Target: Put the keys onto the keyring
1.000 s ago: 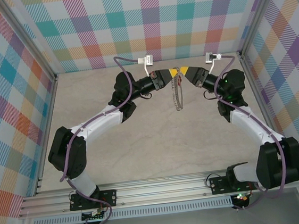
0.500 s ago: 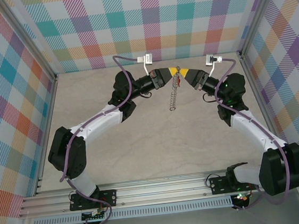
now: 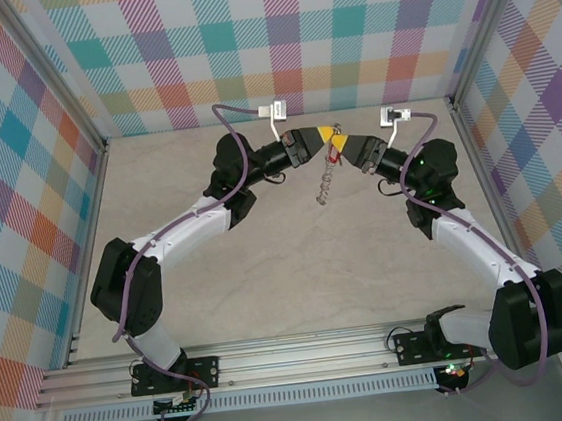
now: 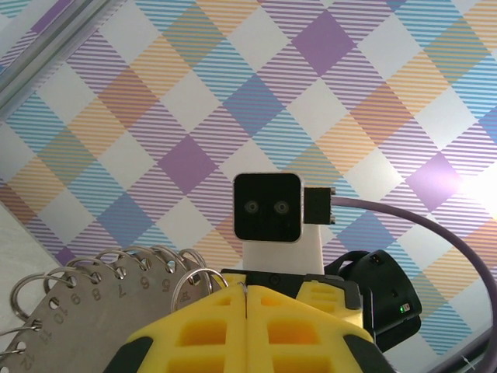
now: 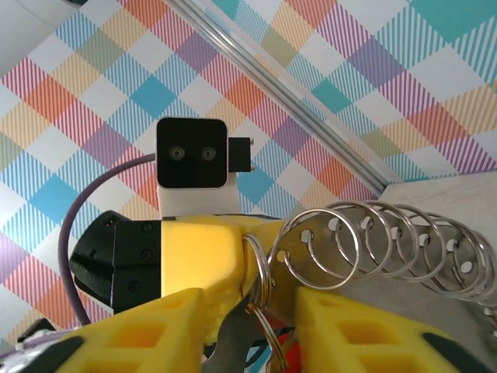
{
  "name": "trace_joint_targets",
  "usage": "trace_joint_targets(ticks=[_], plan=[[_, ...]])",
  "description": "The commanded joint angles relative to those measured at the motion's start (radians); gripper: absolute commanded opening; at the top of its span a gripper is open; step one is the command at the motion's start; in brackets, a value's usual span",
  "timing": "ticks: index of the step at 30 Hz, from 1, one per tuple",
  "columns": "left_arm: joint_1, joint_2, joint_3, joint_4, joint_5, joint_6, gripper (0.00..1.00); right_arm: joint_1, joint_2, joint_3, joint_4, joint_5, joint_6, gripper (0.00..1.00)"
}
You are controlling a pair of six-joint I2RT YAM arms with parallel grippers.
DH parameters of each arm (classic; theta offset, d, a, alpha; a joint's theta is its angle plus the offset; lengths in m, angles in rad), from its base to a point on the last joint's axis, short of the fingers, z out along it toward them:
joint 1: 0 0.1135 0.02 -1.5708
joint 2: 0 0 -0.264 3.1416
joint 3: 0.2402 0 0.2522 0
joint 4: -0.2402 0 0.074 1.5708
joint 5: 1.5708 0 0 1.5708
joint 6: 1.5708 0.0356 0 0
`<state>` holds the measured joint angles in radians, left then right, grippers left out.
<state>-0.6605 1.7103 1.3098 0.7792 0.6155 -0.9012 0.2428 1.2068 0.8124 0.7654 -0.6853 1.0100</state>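
Note:
My right gripper needs to back away and pinch only the ring [image 5: 261, 266], because the red key is lying with the thin ring between its open fingers.
High over the far table, my left gripper [image 3: 327, 136] and right gripper [image 3: 345, 145] meet tip to tip. The keyring [image 3: 326, 181] hangs below them like a thin silver chain. Up close it is a flat numbered metal plate [image 4: 85, 311] carrying several wire rings [image 5: 404, 249]. My left gripper [image 4: 247, 299] is shut on one thin ring [image 4: 190, 284]. My right gripper [image 5: 250, 311] stands a key's width apart, with that ring [image 5: 260, 260] and the red key [image 5: 277, 359] between its fingers. The key [image 3: 332, 152] shows as a red speck from above.
The beige table [image 3: 266, 262] lies below, bounded by checked walls and aluminium posts [image 3: 475, 140]. Each wrist camera faces the other arm's camera block [image 4: 268, 208]. Both arms arch inward from their bases at the near rail [image 3: 296, 355].
My right gripper has moved left until it meets the left gripper's tip. The hanging keyring has swung left and now hangs slanted. The left arm has hardly moved.

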Motion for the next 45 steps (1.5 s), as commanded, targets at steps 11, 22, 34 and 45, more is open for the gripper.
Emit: trace_joint_targets(ticks=[11, 22, 34, 45], plan=[[-0.013, -0.023, 0.049, 0.072, 0.036, 0.002, 0.00, -0.070, -0.161, 0.017, -0.185, 0.021, -0.110, 0.64], [-0.013, -0.029, 0.060, 0.072, 0.079, 0.004, 0.00, -0.117, -0.095, 0.056, -0.172, -0.015, -0.114, 0.35], [-0.014, -0.024, 0.065, 0.075, 0.079, 0.004, 0.00, -0.109, -0.047, 0.050, -0.083, -0.062, -0.065, 0.29], [-0.016, -0.016, 0.071, 0.074, 0.066, 0.004, 0.00, -0.063, -0.061, 0.057, -0.105, -0.089, -0.085, 0.21]])
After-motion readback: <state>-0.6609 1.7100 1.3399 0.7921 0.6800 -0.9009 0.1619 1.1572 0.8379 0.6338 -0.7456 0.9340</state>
